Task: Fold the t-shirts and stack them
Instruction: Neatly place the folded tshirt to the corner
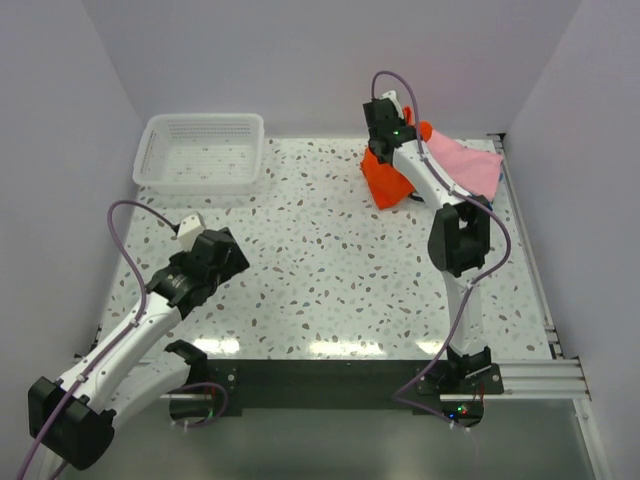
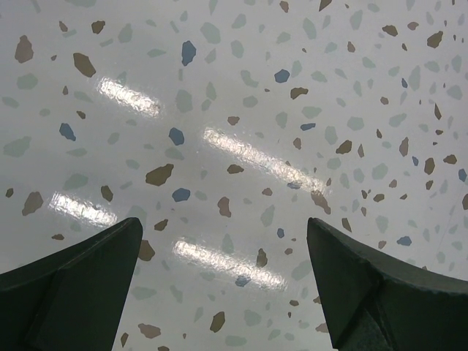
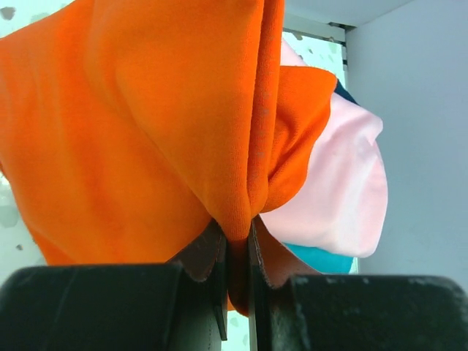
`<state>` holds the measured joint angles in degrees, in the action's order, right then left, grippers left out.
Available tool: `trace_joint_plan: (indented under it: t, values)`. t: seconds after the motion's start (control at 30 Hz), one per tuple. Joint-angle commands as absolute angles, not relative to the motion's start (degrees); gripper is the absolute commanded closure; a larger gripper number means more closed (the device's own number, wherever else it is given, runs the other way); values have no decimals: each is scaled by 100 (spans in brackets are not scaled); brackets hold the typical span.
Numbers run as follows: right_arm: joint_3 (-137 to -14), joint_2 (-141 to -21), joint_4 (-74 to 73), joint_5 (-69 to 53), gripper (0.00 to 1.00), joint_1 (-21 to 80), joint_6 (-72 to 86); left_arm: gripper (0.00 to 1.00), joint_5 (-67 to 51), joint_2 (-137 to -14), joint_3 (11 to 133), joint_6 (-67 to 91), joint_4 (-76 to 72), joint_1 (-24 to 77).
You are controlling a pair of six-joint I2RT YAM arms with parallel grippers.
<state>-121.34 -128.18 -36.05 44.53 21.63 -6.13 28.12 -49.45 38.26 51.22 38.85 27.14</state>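
The orange-red t-shirt will lie spread flat where my right gripper is going to let go of it, on top of the light pink t-shirt [image 1: 453, 161] [image 3: 311, 175].
My right gripper [image 1: 385, 140] is shut on the bright orange-red t-shirt [image 1: 386, 178] at the far right of the table; the cloth hangs bunched from it down to the tabletop. In the right wrist view the orange-red t-shirt [image 3: 146, 124] is pinched between the jaws of the right gripper [image 3: 238, 241]. The light pink t-shirt [image 1: 463, 160] lies behind it by the right wall, and it also shows in the right wrist view [image 3: 344, 190]. A strip of the teal t-shirt [image 3: 322, 257] shows under the pink one. My left gripper [image 2: 223, 241] is open and empty over bare table at the near left [image 1: 222, 262].
A white mesh basket [image 1: 202, 152] stands at the far left of the speckled table [image 1: 330, 270]. Grey walls close the back and both sides. A metal rail [image 1: 535, 290] runs along the right edge.
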Motion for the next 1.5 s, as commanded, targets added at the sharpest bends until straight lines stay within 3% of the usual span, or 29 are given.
trace_joint_plan:
  t: [0.0,0.7,1.47]
  values:
    - [-12542,-12604,-3603,4729,100,1978,-747,0,3024,-4957,4078,5195,3885,2716]
    - [-13605,-12437,-3771,4307,100,1494,-606,0,2944,-5054,4184,5080,3806,2716]
    - [-13184,-12208,-3815,3165,100,300,299,0,2953,-5300,4298,5045,3753,2716]
